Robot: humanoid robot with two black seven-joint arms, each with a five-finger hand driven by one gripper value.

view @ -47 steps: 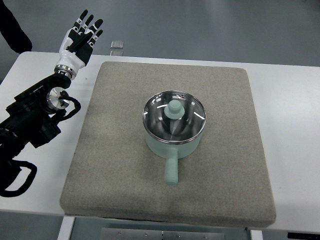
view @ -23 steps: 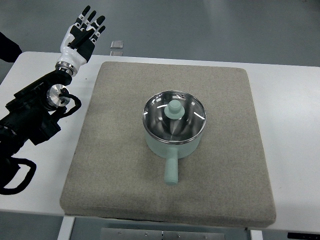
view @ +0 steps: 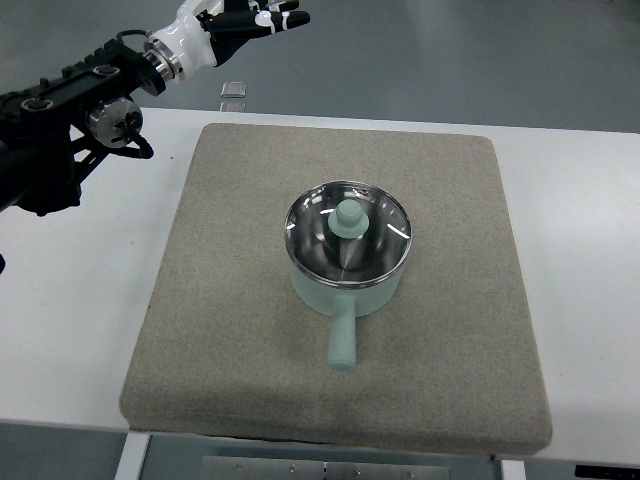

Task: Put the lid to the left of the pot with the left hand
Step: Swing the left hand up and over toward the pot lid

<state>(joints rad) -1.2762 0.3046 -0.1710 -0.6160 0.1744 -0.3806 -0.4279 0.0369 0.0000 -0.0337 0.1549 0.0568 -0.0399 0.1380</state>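
Note:
I will close my left gripper on the green knob (view: 349,217) of the glass lid, because the lid has to come off the pot.
A pale green pot (view: 345,280) with a long handle pointing toward me sits in the middle of a grey mat (view: 220,330). A glass lid (view: 348,240) with a green knob (view: 348,215) rests on the pot. My left hand (view: 240,22) is raised at the top left, beyond the table's far edge, fingers spread and empty, far from the lid. The right arm is out of view.
The mat lies on a white table (view: 590,250). My black left arm (view: 60,115) crosses the table's far left corner. A small clear object (view: 234,95) lies at the table's far edge.
My left arm has swung up and to the right; the hand moved from the far left corner toward the top centre. Pot and lid have not moved.

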